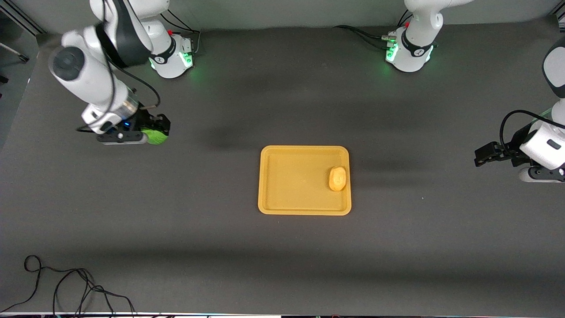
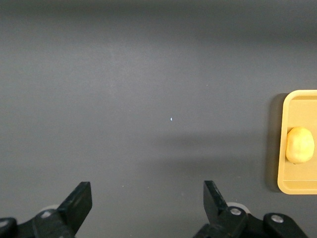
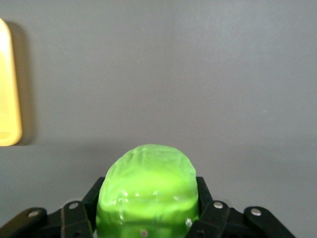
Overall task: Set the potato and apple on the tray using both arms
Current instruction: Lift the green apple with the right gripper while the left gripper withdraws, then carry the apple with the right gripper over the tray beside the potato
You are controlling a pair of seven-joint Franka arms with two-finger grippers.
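Observation:
The robot's right gripper will release the green cabbage, now held above the bare table, in the middle of the tray (image 1: pixel 301 183), a small gap away from the potato.
The yellow-orange tray (image 1: pixel 287 194) lies in the middle of the table. The potato (image 1: pixel 337 178) lies in the tray at the end toward the left arm; the left wrist view shows it (image 2: pixel 299 145) in the tray (image 2: pixel 297 186) too. My right gripper (image 1: pixel 155 134) is shut on the green cabbage (image 1: pixel 157 136) and holds it above the bare table toward the right arm's end; the right wrist view shows the cabbage (image 3: pixel 147 191) between the fingers (image 3: pixel 79 213), with the tray's edge (image 3: pixel 7 89) at the side. My left gripper (image 1: pixel 485 155) is open and empty above the table at the left arm's end, its fingertips (image 2: pixel 81 196) wide apart.
A black cable (image 1: pixel 66 291) lies coiled on the table's near edge at the right arm's end. The arms' bases (image 1: pixel 172 55) (image 1: pixel 408 53) stand along the table's far edge. The dark table between the cabbage and the tray is bare.

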